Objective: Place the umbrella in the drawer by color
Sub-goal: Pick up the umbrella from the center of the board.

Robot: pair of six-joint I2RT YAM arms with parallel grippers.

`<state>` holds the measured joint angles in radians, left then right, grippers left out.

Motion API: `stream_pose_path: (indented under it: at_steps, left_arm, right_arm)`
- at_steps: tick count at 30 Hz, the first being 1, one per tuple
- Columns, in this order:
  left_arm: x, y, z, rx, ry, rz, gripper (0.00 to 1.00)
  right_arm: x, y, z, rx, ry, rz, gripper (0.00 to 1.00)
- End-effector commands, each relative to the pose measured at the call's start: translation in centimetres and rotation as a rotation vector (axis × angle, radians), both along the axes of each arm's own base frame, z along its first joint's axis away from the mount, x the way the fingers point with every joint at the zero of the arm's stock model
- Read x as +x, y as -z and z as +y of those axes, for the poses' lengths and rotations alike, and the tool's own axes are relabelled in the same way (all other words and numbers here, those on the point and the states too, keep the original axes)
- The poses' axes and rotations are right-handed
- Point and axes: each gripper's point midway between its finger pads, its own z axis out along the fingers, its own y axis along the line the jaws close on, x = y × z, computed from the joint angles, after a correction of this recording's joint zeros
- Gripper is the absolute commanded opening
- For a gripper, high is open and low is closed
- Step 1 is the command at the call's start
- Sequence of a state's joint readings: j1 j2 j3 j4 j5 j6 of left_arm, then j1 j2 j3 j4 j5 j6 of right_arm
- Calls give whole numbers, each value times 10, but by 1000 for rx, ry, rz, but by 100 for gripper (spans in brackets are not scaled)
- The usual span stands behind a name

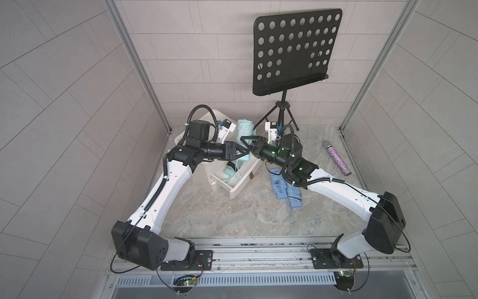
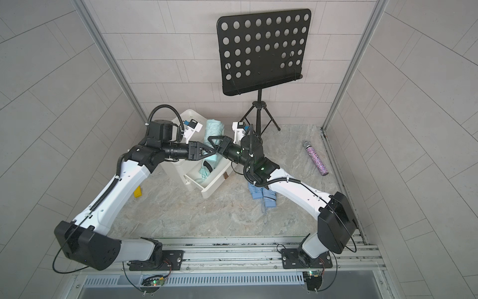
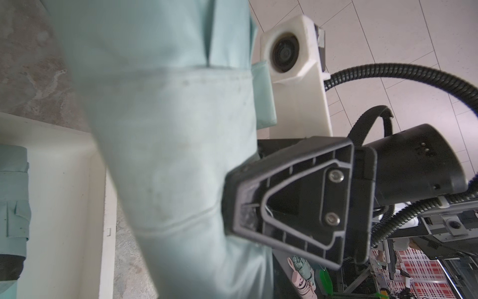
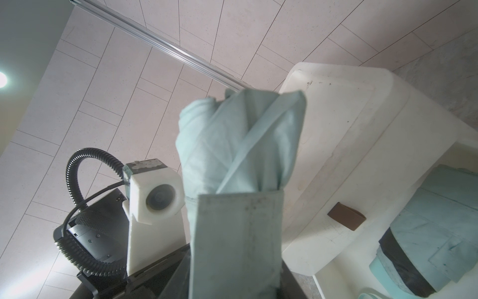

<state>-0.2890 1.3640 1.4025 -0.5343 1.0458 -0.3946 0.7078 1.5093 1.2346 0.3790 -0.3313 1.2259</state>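
Note:
The mint-green umbrella has both my grippers crowded at its middle, so next my right gripper takes the umbrella nearer its top end (image 1: 245,123) before my left gripper opens.
A mint-green folded umbrella (image 1: 245,128) (image 2: 214,129) stands tilted above the open drawer (image 1: 240,187) (image 2: 214,187) of a white drawer unit (image 1: 207,119). Both grippers meet on its lower half. My left gripper (image 1: 245,154) (image 2: 213,153) is shut on it from the left, my right gripper (image 1: 245,144) (image 2: 213,142) from the right. The umbrella (image 3: 168,129) (image 4: 240,145) fills much of both wrist views. A right finger (image 3: 284,202) presses its side. Another mint umbrella (image 1: 231,168) (image 4: 426,233) lies in the drawer. Two blue umbrellas (image 1: 285,189) (image 2: 263,196) lie on the table under my right arm.
A black music stand (image 1: 294,51) rises behind the right arm. A glittery microphone (image 1: 338,160) lies at the far right of the stone-patterned table. A small yellow object (image 2: 137,192) sits by my left forearm. Tiled walls close in on three sides.

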Motion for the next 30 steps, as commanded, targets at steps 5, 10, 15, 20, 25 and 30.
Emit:
stream_pose_path:
  at_steps: [5, 10, 15, 20, 25, 30]
  left_arm:
    - [-18, -29, -1, -56, 69, -108, 9]
    - [-18, -33, 1, -74, 82, -101, 6]
    - [-21, -37, -1, -101, 115, -76, 6]
    - [-24, -41, -2, -114, 135, -73, 6]
    - [-27, -42, -1, -117, 141, -69, 6]
    - [-28, -43, 0, -116, 137, -73, 7]
  right_arm:
    - [-7, -19, -18, 31, 4, -47, 66]
    - [-4, -23, -30, 6, 18, -67, 70]
    - [2, -32, -28, 6, -36, -88, 71]
    - [5, -39, -12, 15, -121, -104, 71]
    - [8, -41, 2, 22, -178, -100, 69]
    - [10, -37, 3, 32, -178, -89, 50]
